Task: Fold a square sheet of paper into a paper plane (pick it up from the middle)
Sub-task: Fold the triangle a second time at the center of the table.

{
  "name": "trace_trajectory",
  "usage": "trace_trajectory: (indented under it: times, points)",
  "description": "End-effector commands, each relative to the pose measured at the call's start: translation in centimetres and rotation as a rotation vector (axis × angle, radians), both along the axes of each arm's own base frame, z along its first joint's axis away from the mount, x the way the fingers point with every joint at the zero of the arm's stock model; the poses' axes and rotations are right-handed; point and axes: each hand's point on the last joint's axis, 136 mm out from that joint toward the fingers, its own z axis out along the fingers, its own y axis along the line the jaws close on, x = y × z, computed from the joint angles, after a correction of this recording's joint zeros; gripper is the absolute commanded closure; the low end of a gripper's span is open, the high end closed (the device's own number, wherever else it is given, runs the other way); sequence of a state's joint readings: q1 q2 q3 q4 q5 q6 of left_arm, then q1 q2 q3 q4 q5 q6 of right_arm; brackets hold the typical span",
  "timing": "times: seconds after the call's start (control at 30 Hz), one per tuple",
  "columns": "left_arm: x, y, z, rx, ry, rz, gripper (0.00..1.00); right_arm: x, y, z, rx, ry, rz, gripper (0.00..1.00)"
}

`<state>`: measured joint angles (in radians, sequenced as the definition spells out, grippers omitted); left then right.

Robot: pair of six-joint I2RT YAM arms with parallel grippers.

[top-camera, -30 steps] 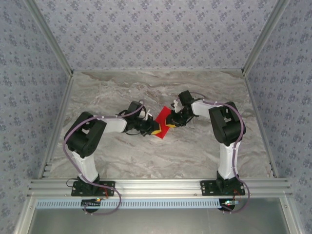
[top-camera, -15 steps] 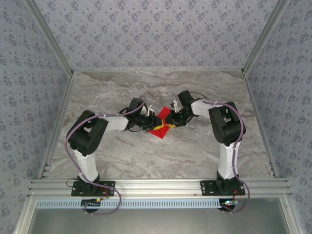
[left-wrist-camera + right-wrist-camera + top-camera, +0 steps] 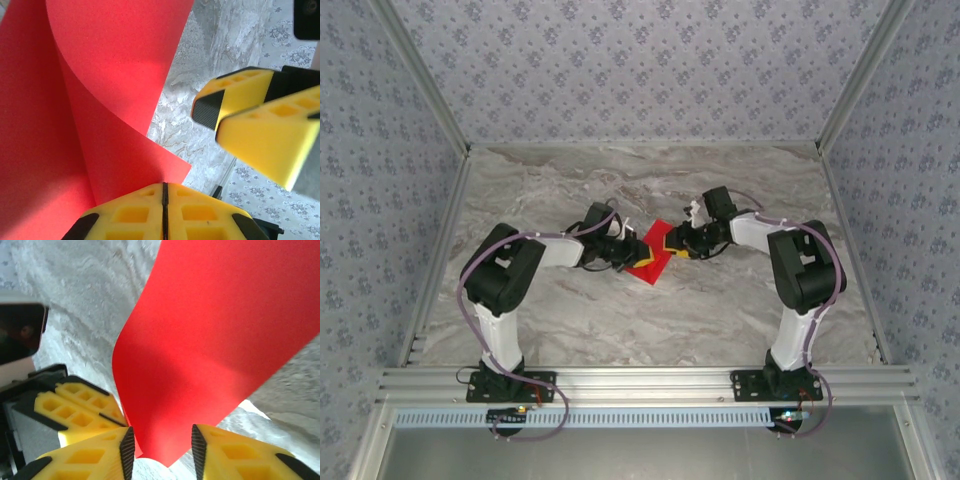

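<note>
Next, my right gripper moves farther in and pinches both layers of the curled sheet (image 3: 160,432), because the sheet's corner sits shallow between its open fingertips.
The square sheet of paper (image 3: 651,262) is bright red and curled, held off the marble table (image 3: 620,330) between my two grippers near the middle. In the left wrist view my left gripper (image 3: 164,186) is shut on the sheet's (image 3: 90,100) lower edge, its yellow jaws pressed together. My right gripper (image 3: 162,442) is open; a corner of the sheet (image 3: 225,330) hangs between its fingertips with a gap on both sides. From above, the left gripper (image 3: 628,254) is at the sheet's left edge and the right gripper (image 3: 679,249) at its right edge. No paper plane shape is formed.
Patterned walls and aluminium rails (image 3: 640,382) enclose the table. The right gripper's yellow fingers (image 3: 240,105) sit close in front of the left wrist camera, and the left gripper's fingers (image 3: 80,407) show beside the right jaws.
My right gripper has opened and released the sheet, and the right arm has swung to the right. The left gripper moved slightly right and stays shut on the sheet.
</note>
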<state>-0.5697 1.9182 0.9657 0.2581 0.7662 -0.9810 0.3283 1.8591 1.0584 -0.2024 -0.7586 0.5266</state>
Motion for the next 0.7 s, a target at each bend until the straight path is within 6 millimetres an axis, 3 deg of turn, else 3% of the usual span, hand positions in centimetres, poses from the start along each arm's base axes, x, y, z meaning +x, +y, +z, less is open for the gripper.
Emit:
trace_trajectory:
  times: [0.0, 0.3, 0.53, 0.67]
  points:
    - [0.4, 0.0, 0.1, -0.001, -0.01, 0.004, 0.9, -1.0, 1.6, 1.0, 0.079, 0.0, 0.048, 0.58]
    - [0.4, 0.1, 0.4, -0.003, -0.013, 0.006, 0.9, -1.4, 2.8, 0.0, 0.084, 0.031, 0.079, 0.63]
    - [0.4, 0.2, 0.7, -0.009, -0.017, 0.008, 0.9, -1.5, 2.5, -0.6, 0.055, 0.037, 0.083, 0.85]
    - [0.5, 0.0, 1.3, -0.019, -0.033, 0.004, 0.89, -1.2, 1.7, -1.7, -0.025, 0.038, 0.075, 0.9]
